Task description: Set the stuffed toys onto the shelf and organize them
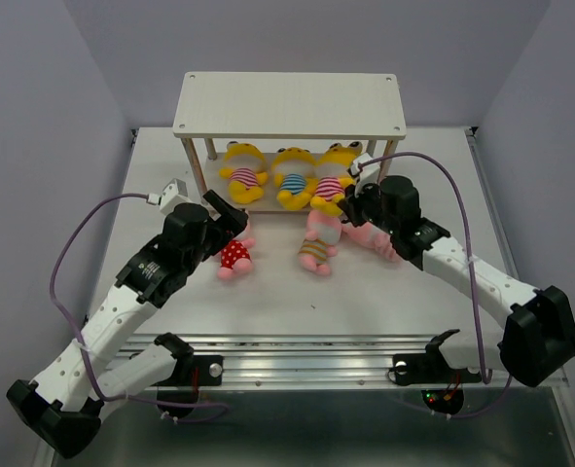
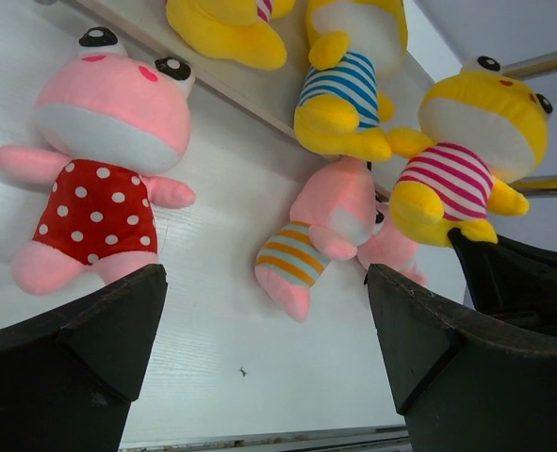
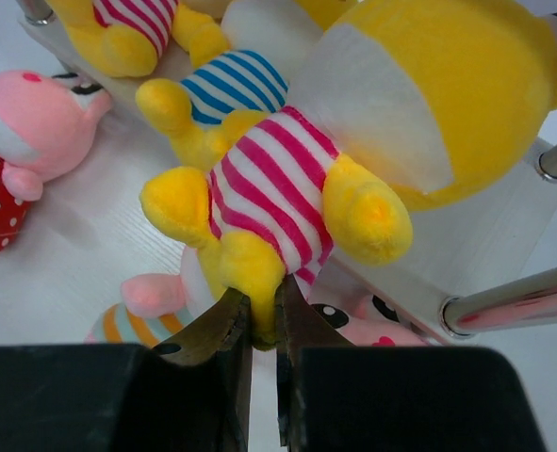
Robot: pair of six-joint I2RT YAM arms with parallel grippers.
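Note:
My right gripper needs to release the pink-striped yellow toy, now at the board's front edge, on the lower board (image 1: 342, 177) (image 3: 389, 215) between the blue-striped toy and the metal legs.
The shelf (image 1: 289, 104) stands at the back of the table. Two yellow stuffed toys lie on its lower board, one in pink stripes (image 1: 243, 173) and one in blue stripes (image 1: 294, 178), and another in pink stripes (image 1: 332, 180) is held above it. My right gripper (image 3: 264, 320) is shut on a leg of that last yellow toy (image 3: 278, 179), at the board's front edge. Pink toys lie on the table: a polka-dot one (image 2: 99, 188), an orange-striped one (image 2: 320, 231), and a third (image 3: 353, 320) partly hidden under my right gripper. My left gripper (image 2: 264, 282) is open and holds nothing, just near of the polka-dot toy.
The shelf's thin metal legs (image 3: 514, 301) stand at the right corner, close to my right gripper. A metal rail (image 1: 297, 345) runs along the table's near edge. Pale walls close in the back and both sides.

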